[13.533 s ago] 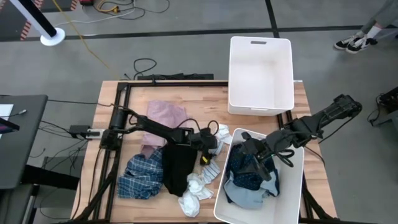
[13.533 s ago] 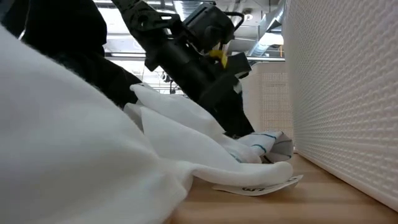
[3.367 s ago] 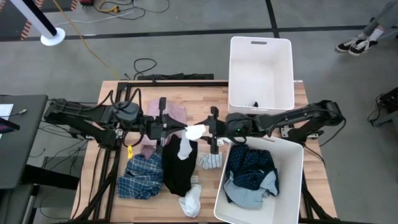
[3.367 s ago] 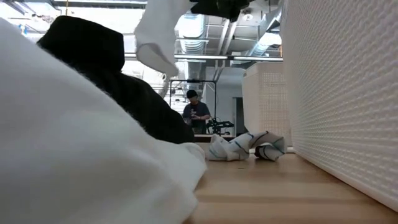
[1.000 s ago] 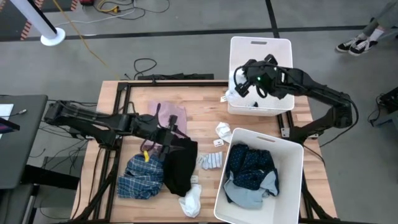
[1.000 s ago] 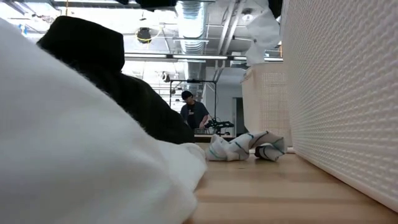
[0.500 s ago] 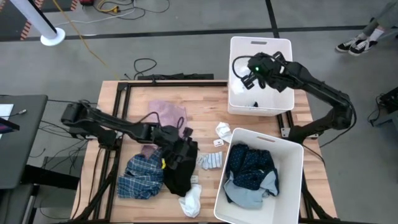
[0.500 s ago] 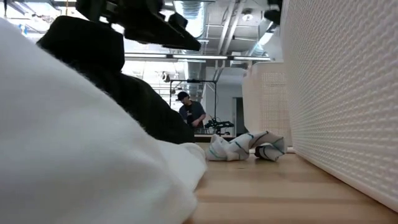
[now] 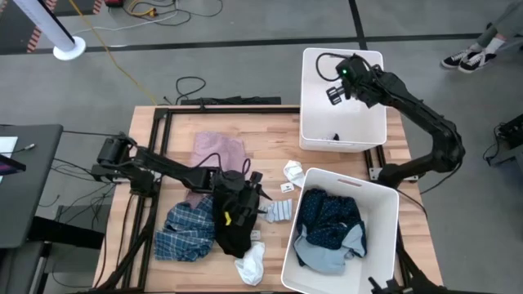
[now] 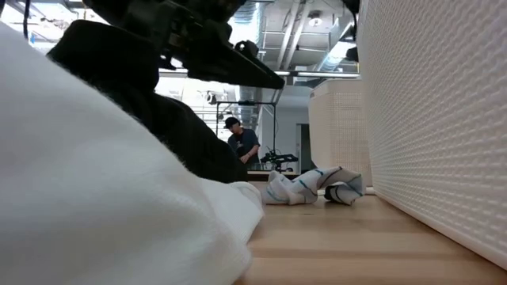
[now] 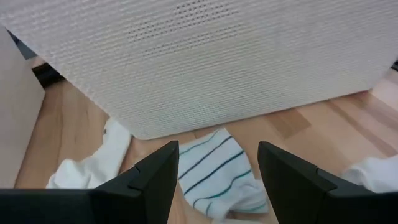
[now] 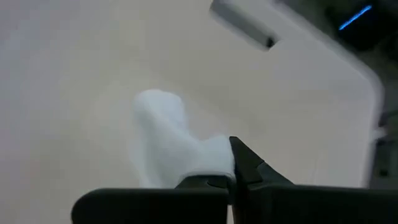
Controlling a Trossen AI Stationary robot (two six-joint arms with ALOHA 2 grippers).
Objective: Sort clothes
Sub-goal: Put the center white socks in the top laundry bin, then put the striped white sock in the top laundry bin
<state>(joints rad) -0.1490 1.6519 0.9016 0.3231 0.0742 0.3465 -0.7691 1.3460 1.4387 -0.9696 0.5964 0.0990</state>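
Observation:
The striped sock's end [image 9: 269, 214] [image 11: 238, 203] nearest the black garment, away from the near white bin, should be gripped next by my left gripper.
My left gripper [image 9: 260, 198] is open and empty, low over the black garment [image 9: 233, 227]. A striped sock [image 11: 217, 177] lies on the table between and beyond its fingers. My right gripper [image 9: 332, 93] is over the far white bin [image 9: 372, 122], shut on a white sock [image 12: 165, 146]. A pink garment [image 9: 217, 151] and a blue plaid shirt [image 9: 186, 230] lie flat on the table's left half. A navy patterned garment [image 9: 327, 216] lies in the near white bin [image 9: 386, 245]. White socks lie near the front edge [image 9: 252, 263] and by the bins [image 9: 292, 171]. My right gripper holds the white sock by one end [image 12: 211, 163], pinched between its two fingers. The rest of the sock hangs out past the fingertips over the inside of the far bin, clear of its floor.
The near bin's perforated wall [image 11: 205, 68] stands close beyond my left gripper. A small tag [image 9: 287, 187] lies on the wood between the bins and the clothes. A person [image 10: 240, 142] stands in the room far behind the table.
My left gripper has gone toward the table's right edge, from the pink garment across the black one to the striped sock. My right gripper has carried the white sock from the far bin's left rim to over its inside.

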